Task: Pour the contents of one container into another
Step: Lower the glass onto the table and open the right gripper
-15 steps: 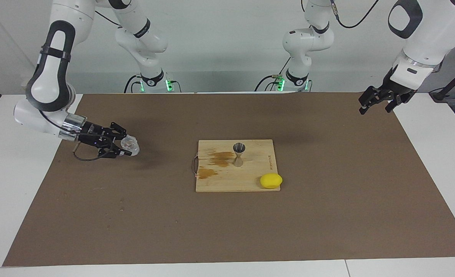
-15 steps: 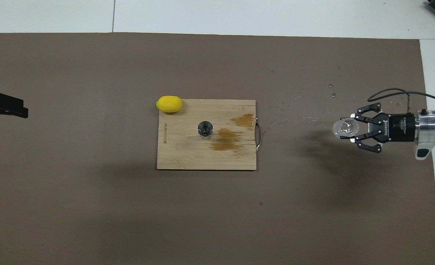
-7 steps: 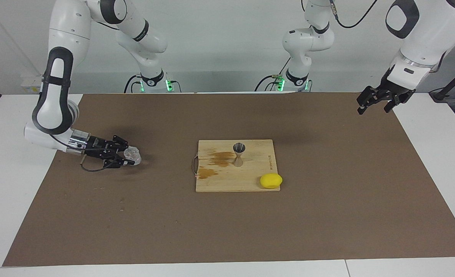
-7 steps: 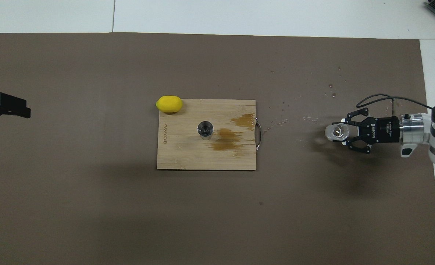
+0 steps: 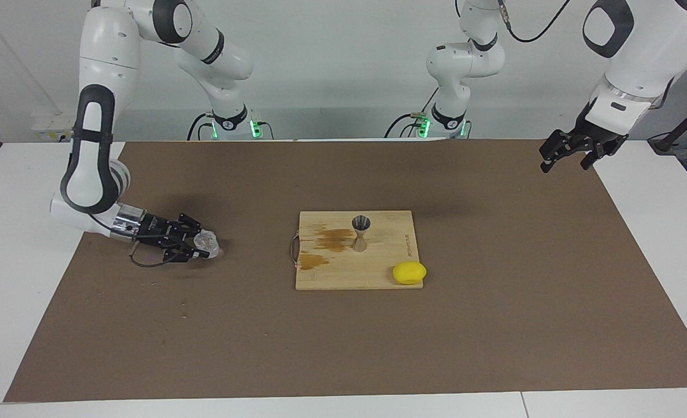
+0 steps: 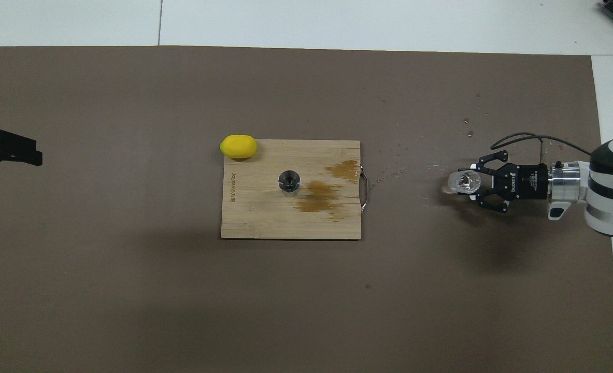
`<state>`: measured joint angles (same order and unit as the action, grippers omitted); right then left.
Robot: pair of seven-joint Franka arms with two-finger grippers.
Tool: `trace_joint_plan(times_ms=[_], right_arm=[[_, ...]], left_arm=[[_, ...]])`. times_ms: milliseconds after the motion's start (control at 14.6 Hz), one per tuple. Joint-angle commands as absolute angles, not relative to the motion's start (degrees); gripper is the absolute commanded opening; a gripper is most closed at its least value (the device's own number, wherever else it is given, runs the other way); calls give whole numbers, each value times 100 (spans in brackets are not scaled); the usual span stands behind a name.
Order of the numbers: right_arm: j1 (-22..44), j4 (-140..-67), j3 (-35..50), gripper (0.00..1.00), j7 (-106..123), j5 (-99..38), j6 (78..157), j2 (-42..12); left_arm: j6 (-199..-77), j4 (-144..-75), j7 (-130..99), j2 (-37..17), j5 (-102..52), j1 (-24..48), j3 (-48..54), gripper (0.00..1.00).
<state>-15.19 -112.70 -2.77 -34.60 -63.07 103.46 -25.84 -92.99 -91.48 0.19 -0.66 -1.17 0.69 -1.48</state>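
I should set the clear glass tumbler, now held sideways-on low at the mat, on the brown mat with my right gripper, just boardward of its fingertips [image 6: 446,187].
The clear glass tumbler [image 5: 208,241] [image 6: 462,181] is held sideways-on by my right gripper [image 5: 201,246] [image 6: 472,182], which is shut on it, low at the brown mat toward the right arm's end of the table. I cannot tell whether the glass touches the mat. The metal hourglass jigger [image 5: 360,233] [image 6: 289,183] stands upright on the wooden board [image 5: 372,276] [image 6: 265,220] in the middle. My left gripper [image 5: 569,155] [image 6: 9,151] is open, empty and raised over the mat's edge at the left arm's end, where it waits.
A yellow lemon [image 5: 409,273] [image 6: 239,146] lies at the board's corner farthest from the robots. Brown wet stains [image 6: 321,196] mark the board beside the jigger. Small droplets [image 6: 400,171] dot the mat between the board and the glass.
My right gripper has come down toward the mat with the glass and shifted a little toward the board. The left gripper has barely moved.
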Motion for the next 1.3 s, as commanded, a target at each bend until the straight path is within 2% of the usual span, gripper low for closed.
trace_joint_plan(times_ms=[0,890,959,1027,1096,1233], right_arm=[[-1416,-11408,-246,0,-3244,-6495,10538,-2584],[-1318,-11496,-255,0,-2874,-6592,10608,-2707],[-1327,-11487,-246,3,-2883,-6592,10608,-2707],[-1327,-11487,-255,16,-2883,-6592,10608,-2707],[-1327,-11487,-255,33,-2883,-6592,10608,-2707],[-1345,-11496,-255,57,-2883,-6592,10608,-2707]], left_arm=[[-9053,-8930,-70,-141,26,202,-246,100],[-9053,-8930,-88,-123,35,202,-237,100],[-9061,-8930,-88,-123,35,211,-237,100],[-9053,-8930,-88,-123,35,202,-246,100],[-9053,-8930,-88,-123,35,202,-246,100],[-9053,-8930,-88,-114,35,202,-246,100]])
